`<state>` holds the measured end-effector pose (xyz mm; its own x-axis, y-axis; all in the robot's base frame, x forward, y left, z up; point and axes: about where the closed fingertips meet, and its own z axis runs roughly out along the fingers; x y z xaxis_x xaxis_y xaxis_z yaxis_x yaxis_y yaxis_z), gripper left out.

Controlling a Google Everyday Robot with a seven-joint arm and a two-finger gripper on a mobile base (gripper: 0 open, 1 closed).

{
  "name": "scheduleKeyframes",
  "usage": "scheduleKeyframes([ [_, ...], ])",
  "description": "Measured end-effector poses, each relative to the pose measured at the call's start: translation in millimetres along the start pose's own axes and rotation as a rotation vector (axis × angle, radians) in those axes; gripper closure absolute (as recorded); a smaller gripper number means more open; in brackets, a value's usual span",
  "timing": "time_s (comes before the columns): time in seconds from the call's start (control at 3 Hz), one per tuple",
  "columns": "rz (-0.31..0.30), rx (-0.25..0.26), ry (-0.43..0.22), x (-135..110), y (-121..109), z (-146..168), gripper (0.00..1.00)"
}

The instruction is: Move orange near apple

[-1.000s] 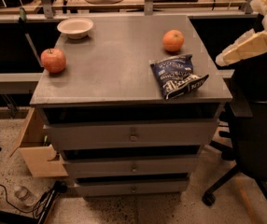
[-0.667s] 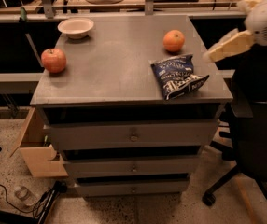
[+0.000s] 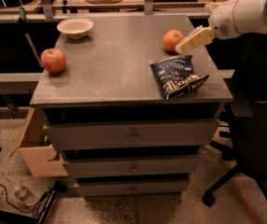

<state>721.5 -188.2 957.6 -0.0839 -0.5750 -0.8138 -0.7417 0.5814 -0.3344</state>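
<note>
My gripper will close next on the sides of the orange (image 3: 174, 42), just behind the dark blue chip bag, because the orange must move near the apple.
The orange (image 3: 172, 40) sits on the grey cabinet top (image 3: 119, 64) near its back right. The red apple (image 3: 53, 60) sits at the left edge of the top. My gripper (image 3: 189, 41) reaches in from the right on a white arm and is right beside the orange, on its right side, well above the surface.
A dark blue chip bag (image 3: 177, 75) lies in front of the orange near the right front. A white bowl (image 3: 75, 27) stands at the back left. A black office chair (image 3: 255, 139) is to the right of the cabinet. A cardboard box stands open at lower left.
My gripper has moved left from beyond the cabinet's right edge to right beside the orange. The orange, apple and bag have not moved.
</note>
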Motion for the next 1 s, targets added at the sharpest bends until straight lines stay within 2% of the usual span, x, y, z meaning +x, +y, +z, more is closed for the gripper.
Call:
scheduleKeyframes([
  [0.33,0.027,-0.012,-0.026,4.0,-17.1,36.7,0.00],
  [1.0,0.090,-0.037,-0.065,24.0,-27.6,104.9,0.00],
])
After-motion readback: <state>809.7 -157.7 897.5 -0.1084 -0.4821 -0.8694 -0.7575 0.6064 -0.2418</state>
